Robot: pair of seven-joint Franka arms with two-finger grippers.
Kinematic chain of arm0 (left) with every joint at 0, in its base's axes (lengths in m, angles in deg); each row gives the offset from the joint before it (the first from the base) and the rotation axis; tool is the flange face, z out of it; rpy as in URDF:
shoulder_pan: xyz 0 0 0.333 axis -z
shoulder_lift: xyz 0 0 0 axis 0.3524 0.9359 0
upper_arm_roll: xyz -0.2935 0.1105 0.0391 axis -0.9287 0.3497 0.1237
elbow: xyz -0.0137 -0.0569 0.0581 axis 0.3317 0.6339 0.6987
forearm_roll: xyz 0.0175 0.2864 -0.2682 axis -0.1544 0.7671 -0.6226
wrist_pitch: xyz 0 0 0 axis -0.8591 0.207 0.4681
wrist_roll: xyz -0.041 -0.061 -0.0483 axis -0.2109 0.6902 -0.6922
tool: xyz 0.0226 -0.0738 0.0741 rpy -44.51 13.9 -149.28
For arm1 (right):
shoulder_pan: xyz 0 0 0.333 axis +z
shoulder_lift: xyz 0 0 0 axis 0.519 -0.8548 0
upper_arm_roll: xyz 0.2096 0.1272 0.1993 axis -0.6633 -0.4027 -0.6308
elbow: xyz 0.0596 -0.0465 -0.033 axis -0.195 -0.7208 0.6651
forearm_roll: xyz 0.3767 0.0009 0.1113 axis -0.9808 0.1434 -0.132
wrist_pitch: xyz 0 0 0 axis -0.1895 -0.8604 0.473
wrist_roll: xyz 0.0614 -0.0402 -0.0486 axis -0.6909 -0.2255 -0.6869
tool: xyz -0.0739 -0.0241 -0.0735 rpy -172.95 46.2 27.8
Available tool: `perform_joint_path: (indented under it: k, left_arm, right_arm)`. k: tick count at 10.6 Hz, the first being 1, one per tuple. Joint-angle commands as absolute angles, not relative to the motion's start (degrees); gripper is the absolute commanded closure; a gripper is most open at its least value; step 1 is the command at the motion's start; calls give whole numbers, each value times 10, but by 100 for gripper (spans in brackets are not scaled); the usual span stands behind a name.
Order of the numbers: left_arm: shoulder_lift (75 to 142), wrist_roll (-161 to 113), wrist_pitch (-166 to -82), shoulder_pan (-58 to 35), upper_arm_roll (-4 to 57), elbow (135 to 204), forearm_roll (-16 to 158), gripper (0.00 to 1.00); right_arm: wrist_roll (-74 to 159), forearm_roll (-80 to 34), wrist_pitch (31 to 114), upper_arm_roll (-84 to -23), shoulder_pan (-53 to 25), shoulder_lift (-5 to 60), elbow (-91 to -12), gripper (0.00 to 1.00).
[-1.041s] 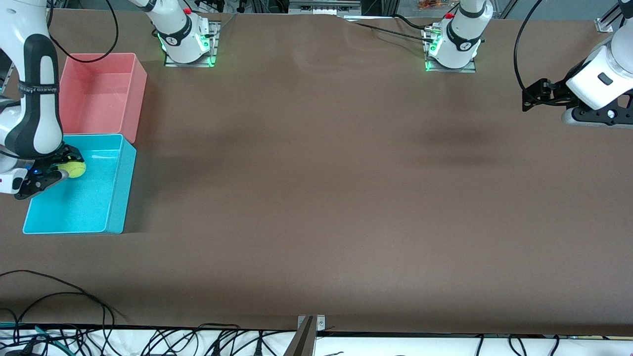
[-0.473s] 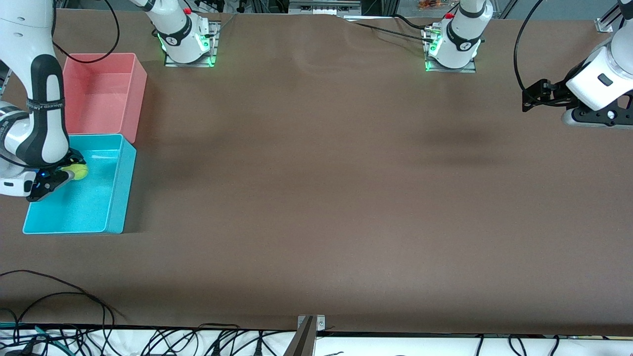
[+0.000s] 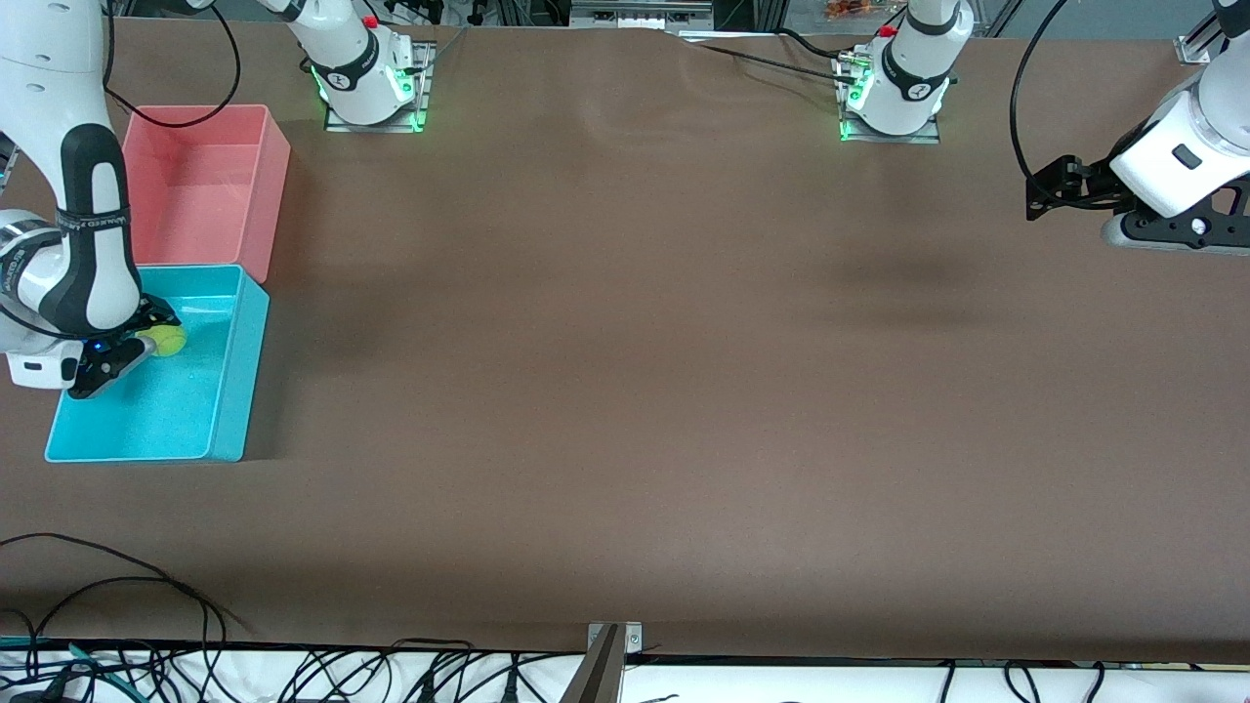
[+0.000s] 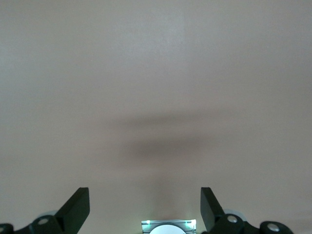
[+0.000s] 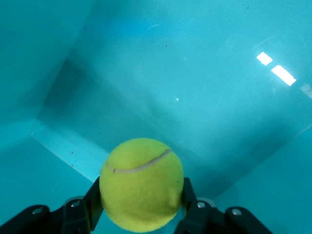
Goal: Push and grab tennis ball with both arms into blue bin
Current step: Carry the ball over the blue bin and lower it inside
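Observation:
Next, my right gripper lets go of the tennis ball on the blue bin's bottom, toward the pink-red bin [image 3: 171, 324] [image 5: 139, 187].
The yellow-green tennis ball [image 3: 170, 340] hangs low inside the blue bin [image 3: 240, 391], which stands at the right arm's end of the table. My right gripper [image 3: 146, 342] is shut on the ball. In the right wrist view the tennis ball [image 5: 141, 183] sits squeezed between the two black fingers [image 5: 94, 202], with the glossy floor of the blue bin [image 5: 195, 73] right beneath it. My left gripper [image 3: 1053, 186] waits above the table at the left arm's end. Its fingers [image 4: 77, 208] stand wide open around nothing in the left wrist view, where the left gripper [image 4: 144, 207] looks over bare brown table.
A pink-red bin [image 3: 275, 166] stands against the blue one, farther from the front camera. The two arm bases [image 3: 369, 83] lit green stand along the back edge. Loose black cables [image 3: 117, 576] lie at the front edge.
My right gripper has sunk lower into the blue bin with the ball, drifting slightly toward the bin's middle. The left arm has barely shifted.

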State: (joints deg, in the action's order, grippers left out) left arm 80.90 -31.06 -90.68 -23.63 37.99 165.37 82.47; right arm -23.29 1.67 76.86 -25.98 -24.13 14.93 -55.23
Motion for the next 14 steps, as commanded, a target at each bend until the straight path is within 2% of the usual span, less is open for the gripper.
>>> perform_joint_path:
  k: [1, 5, 7, 8, 9, 10, 11, 13, 14]
  left_arm:
    - [817, -308, -890, -234, 375, 1627, 840, 0]
    - [817, -308, -890, -234, 368, 1624, 841, 0]
    - [817, -308, -890, -234, 368, 1624, 841, 0]
    - [817, -308, -890, -234, 368, 1624, 841, 0]
    - [817, -308, -890, -234, 368, 1624, 841, 0]
    - [817, -308, -890, -234, 368, 1623, 841, 0]
    - [817, -308, -889, -234, 366, 1623, 841, 0]
    - [817, -308, -888, -234, 368, 1624, 841, 0]
    - [817, -308, -887, -234, 368, 1623, 842, 0]
  right_arm:
    - [-269, 3, 777, -269, -262, 142, -553, 92]
    - [-291, -1, 769, -269, -277, 139, -564, 92]
    - [-291, -5, 769, -269, -279, 132, -564, 88]
    - [-291, -10, 769, -269, -281, 131, -564, 80]
    - [-291, -11, 768, -269, -280, 130, -564, 56]
    - [-291, -11, 762, -269, -280, 130, -563, 42]
    - [-291, -12, 760, -269, -281, 130, -563, 31]
    - [-291, -11, 752, -269, -281, 131, -560, 19]
    - [-292, -11, 751, -269, -281, 131, -558, 0]
